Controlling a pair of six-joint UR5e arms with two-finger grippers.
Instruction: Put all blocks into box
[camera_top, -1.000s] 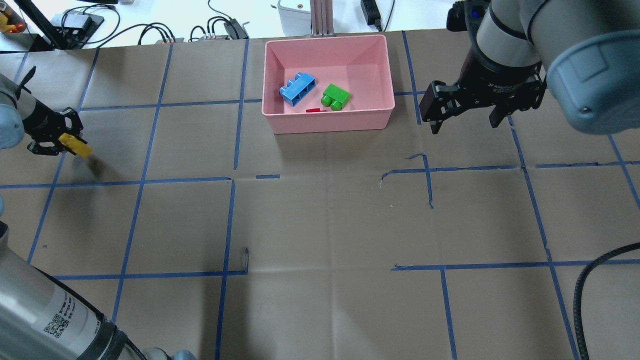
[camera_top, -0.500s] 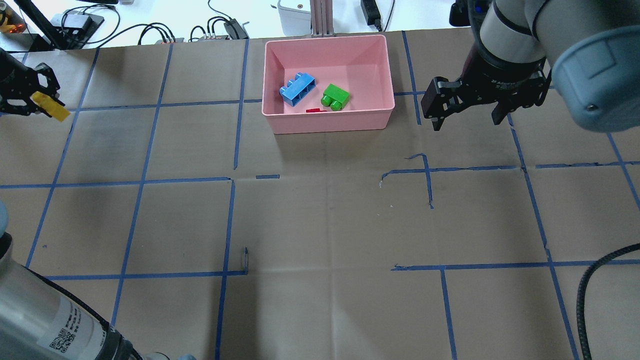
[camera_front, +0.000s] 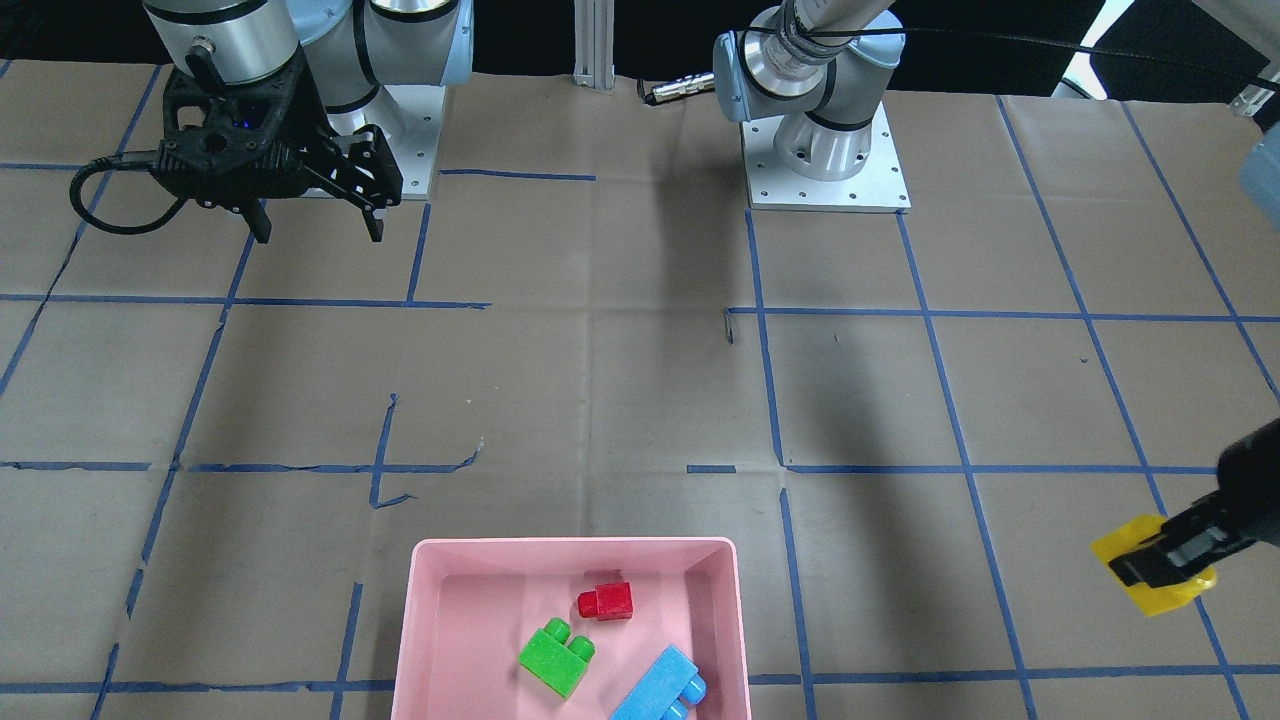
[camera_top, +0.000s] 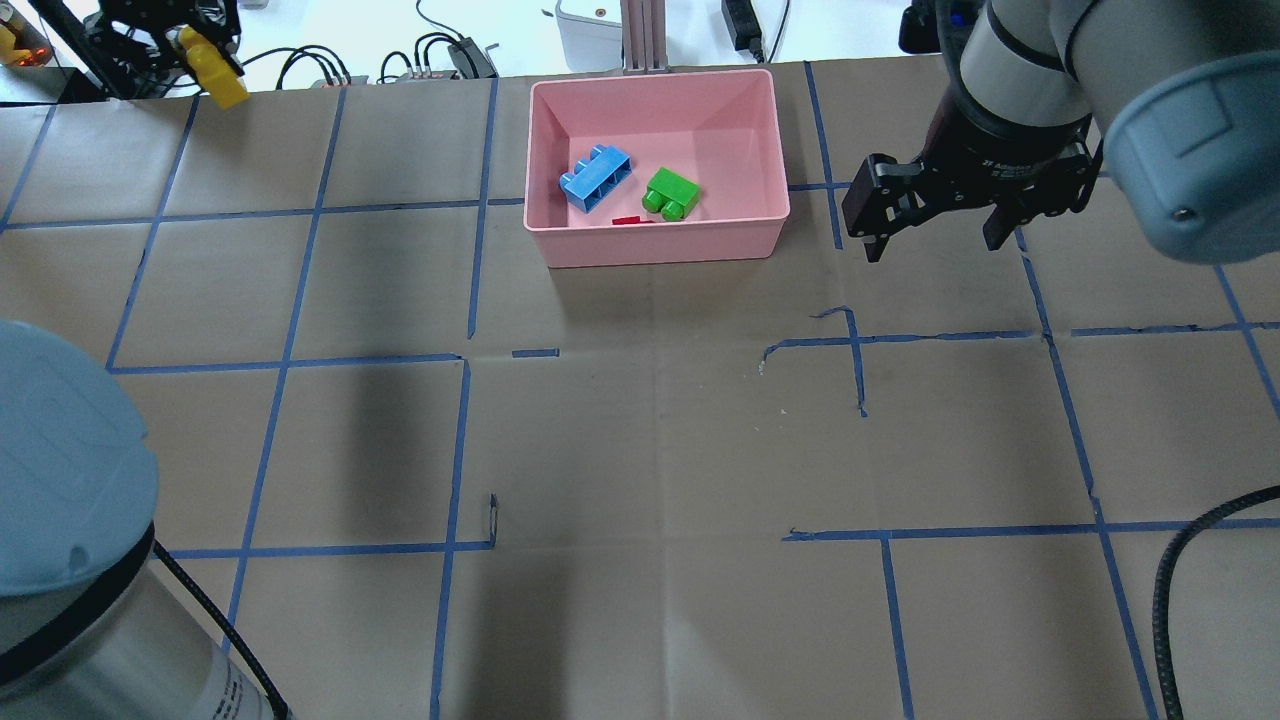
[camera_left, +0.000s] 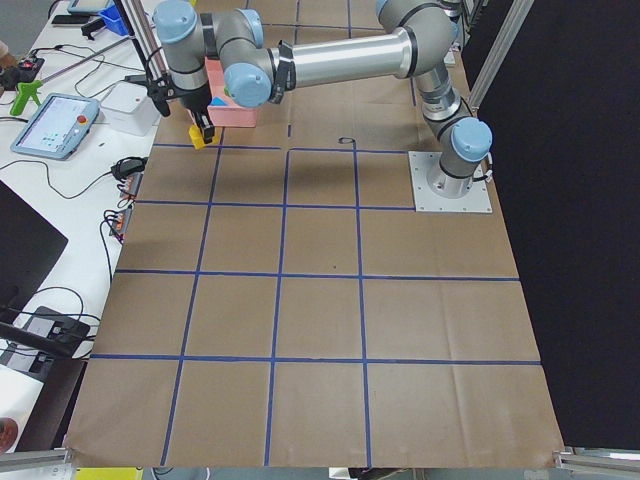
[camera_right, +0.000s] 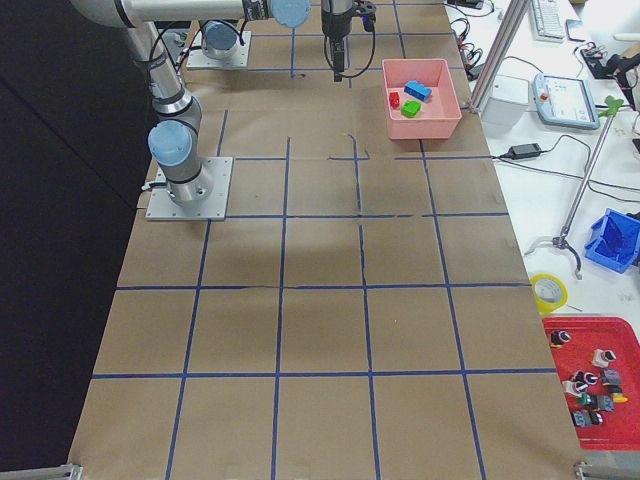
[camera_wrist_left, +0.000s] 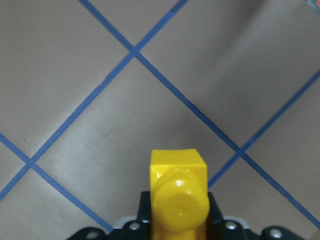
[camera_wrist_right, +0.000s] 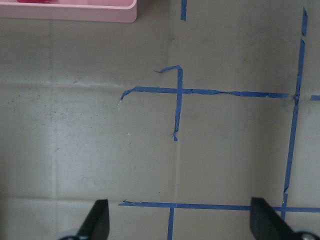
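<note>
I will release the yellow block from my left gripper between the light-blue block and the pink box's left side (camera_front: 697, 691).
The pink box (camera_top: 660, 250) stands at the table's far middle; it also shows in the front view (camera_front: 570, 545). It holds the light-blue block (camera_top: 595, 178), the green block (camera_top: 670, 193) and the small red block (camera_top: 630, 220). My left gripper (camera_top: 200, 55) is shut on the yellow block (camera_top: 228, 90) and holds it in the air over the table's far left corner, well left of the box. The left wrist view shows the yellow block (camera_wrist_left: 178, 185) between the jaws. My right gripper (camera_top: 930, 240) is open and empty, right of the box.
Cables and power bricks (camera_top: 440, 55) lie beyond the table's far edge, and an aluminium post (camera_top: 640, 35) stands just behind the box. A black cable (camera_top: 1200, 540) hangs at the near right. Blue tape lines cross the brown table cover.
My left gripper has carried the yellow block up and toward the table's far edge, and a little rightward in the overhead view. The right gripper has stayed about where it was.
</note>
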